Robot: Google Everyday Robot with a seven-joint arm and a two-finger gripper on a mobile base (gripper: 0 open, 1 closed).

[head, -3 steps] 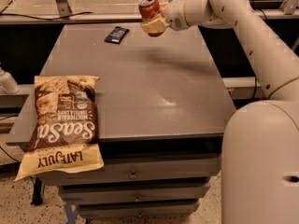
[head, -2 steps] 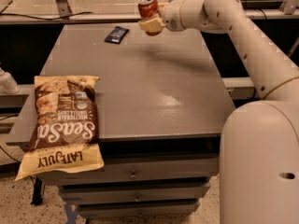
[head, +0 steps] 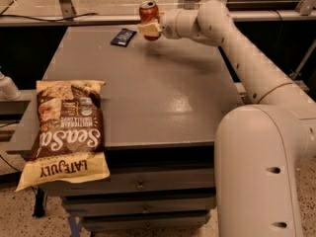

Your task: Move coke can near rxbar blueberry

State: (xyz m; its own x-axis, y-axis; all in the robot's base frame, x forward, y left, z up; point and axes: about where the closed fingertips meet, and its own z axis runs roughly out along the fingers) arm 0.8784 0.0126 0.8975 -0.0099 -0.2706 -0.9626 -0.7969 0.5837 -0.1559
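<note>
Next, I let go of the coke can on the far part of the table (head: 137, 41), next to the rxbar blueberry.
The coke can (head: 148, 13), red-orange with a silver top, is held upright in my gripper (head: 149, 27) above the far part of the grey table (head: 148, 93). The gripper is shut on the can's lower half. The rxbar blueberry (head: 123, 37), a small flat dark navy wrapper, lies on the table's far edge just left of and below the can, a short gap away.
A large brown-and-tan chip bag (head: 66, 132) lies at the table's front left corner, hanging over the edge. My white arm (head: 247, 68) stretches from the right front across the table's right side. Metal rails run behind the table.
My gripper has carried the coke can a little to the left and lower down, closer to the rxbar blueberry. The bar and the chip bag have not moved.
</note>
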